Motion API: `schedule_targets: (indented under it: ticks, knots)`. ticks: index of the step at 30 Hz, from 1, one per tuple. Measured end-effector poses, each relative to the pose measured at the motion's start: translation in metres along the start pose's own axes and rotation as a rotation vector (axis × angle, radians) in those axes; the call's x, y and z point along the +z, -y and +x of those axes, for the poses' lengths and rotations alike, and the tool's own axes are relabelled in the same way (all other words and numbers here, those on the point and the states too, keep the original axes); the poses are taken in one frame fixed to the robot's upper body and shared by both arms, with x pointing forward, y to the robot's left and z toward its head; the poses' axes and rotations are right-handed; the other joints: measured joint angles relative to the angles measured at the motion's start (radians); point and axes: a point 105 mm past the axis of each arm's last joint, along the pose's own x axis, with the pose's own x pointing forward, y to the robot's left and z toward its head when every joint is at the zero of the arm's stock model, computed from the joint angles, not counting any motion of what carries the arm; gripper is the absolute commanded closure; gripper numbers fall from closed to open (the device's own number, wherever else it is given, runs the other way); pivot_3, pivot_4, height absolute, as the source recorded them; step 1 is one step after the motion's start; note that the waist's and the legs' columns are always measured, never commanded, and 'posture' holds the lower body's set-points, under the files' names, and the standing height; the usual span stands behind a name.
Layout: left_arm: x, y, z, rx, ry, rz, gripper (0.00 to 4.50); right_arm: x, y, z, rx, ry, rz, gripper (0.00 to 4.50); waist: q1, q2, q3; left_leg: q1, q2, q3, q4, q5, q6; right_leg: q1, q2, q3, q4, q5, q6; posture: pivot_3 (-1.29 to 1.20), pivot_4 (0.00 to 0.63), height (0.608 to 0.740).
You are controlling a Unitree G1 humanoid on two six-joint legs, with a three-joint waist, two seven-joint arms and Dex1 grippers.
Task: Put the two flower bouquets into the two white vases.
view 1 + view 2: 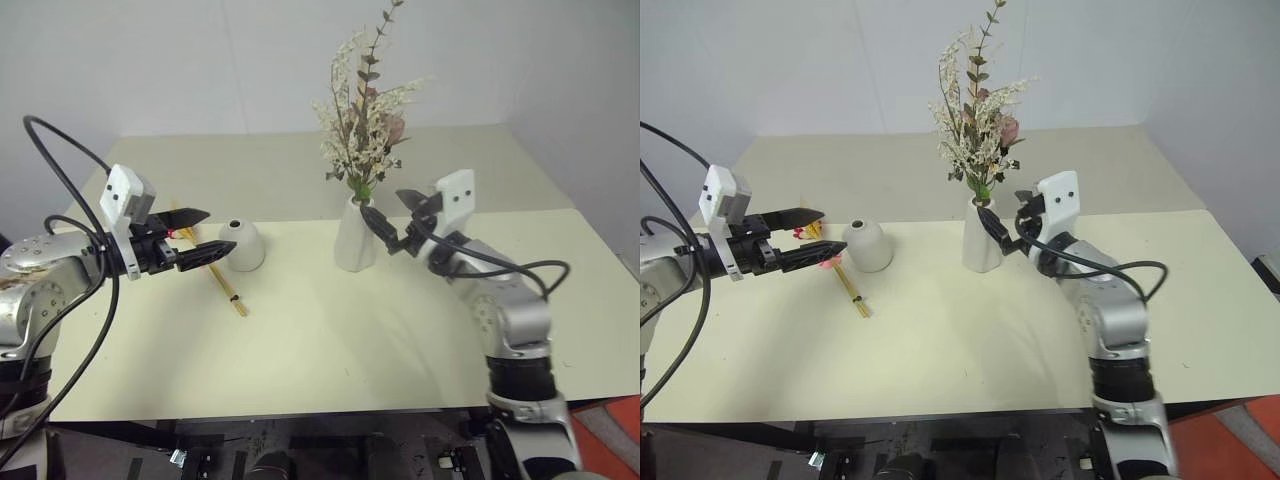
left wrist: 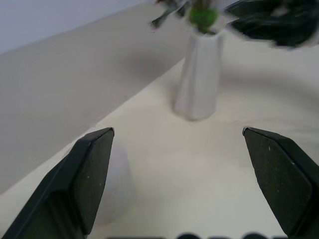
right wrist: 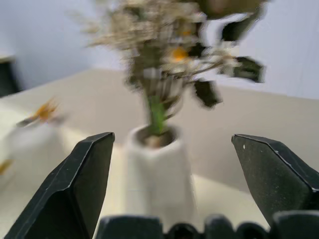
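Note:
The wheat bouquet is next for my left gripper, which should close on its bare stems (image 1: 225, 282), between the pink blooms and the dark tie.
The bushy bouquet (image 1: 362, 120) of cream sprigs, green leaves and a pink bloom stands upright in the taller white vase (image 1: 354, 240) at mid table. My right gripper (image 1: 381, 202) is open just to the right of that vase's neck, with nothing between its fingers. The short round vase (image 1: 241, 245) stands to the left and holds nothing. My left gripper (image 1: 221, 230) hovers open beside and slightly above it. Under that gripper, the wheat bouquet (image 1: 229, 291) lies flat on the table. The right wrist view shows the taller vase (image 3: 157, 172) between the spread fingers.
The cream table (image 1: 330, 350) has bare room in front of both vases and to the right. Its front edge runs near me. A second table surface (image 1: 250, 170) extends back to the white wall. A black cable loops off my left arm.

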Motion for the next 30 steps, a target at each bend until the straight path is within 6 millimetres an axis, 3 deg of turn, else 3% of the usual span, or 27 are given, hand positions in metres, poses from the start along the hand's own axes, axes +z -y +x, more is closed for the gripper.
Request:
schedule_targets:
  ticks: [4,8,12,21,30]
  knots:
    - [-0.015,-0.023,-0.007,0.218,-0.160,-0.088,0.00,0.021,-0.009,-0.026,0.194,-0.036,-0.049,0.02,0.007,0.000,0.000,0.002,0.000,0.000,0.000,0.000,0.001,0.002,0.001,-0.001,-0.001,0.000,0.000,0.00,0.150,0.740]
    - [-0.018,-0.028,-0.006,0.335,-0.288,-0.154,0.00,0.028,-0.025,-0.045,0.401,-0.091,-0.068,0.02,0.016,-0.001,0.000,0.004,0.001,0.001,0.000,-0.001,0.001,0.006,0.001,-0.001,-0.001,0.000,0.001,0.00,0.150,0.740]
    - [-0.031,-0.031,0.000,0.441,-0.432,-0.227,0.00,0.033,-0.028,-0.058,0.546,-0.159,-0.103,0.02,0.021,-0.002,0.000,0.009,0.002,0.001,0.000,-0.001,0.001,0.012,0.002,-0.002,-0.003,-0.001,0.001,0.00,0.150,0.740]
    - [-0.068,-0.039,0.024,0.604,-0.607,-0.434,0.00,0.033,-0.024,-0.064,0.647,-0.205,-0.144,0.02,0.030,-0.003,0.001,0.010,0.003,0.000,0.000,-0.001,0.001,0.016,0.002,-0.004,-0.005,0.000,0.001,0.00,0.150,0.740]
    - [-0.087,-0.039,0.052,0.644,-0.673,-0.586,0.00,0.032,-0.021,-0.062,0.654,-0.212,-0.160,0.02,0.045,-0.003,0.001,0.008,0.002,0.000,0.000,0.000,0.000,0.014,0.001,-0.004,-0.006,0.000,0.001,0.00,0.150,0.740]
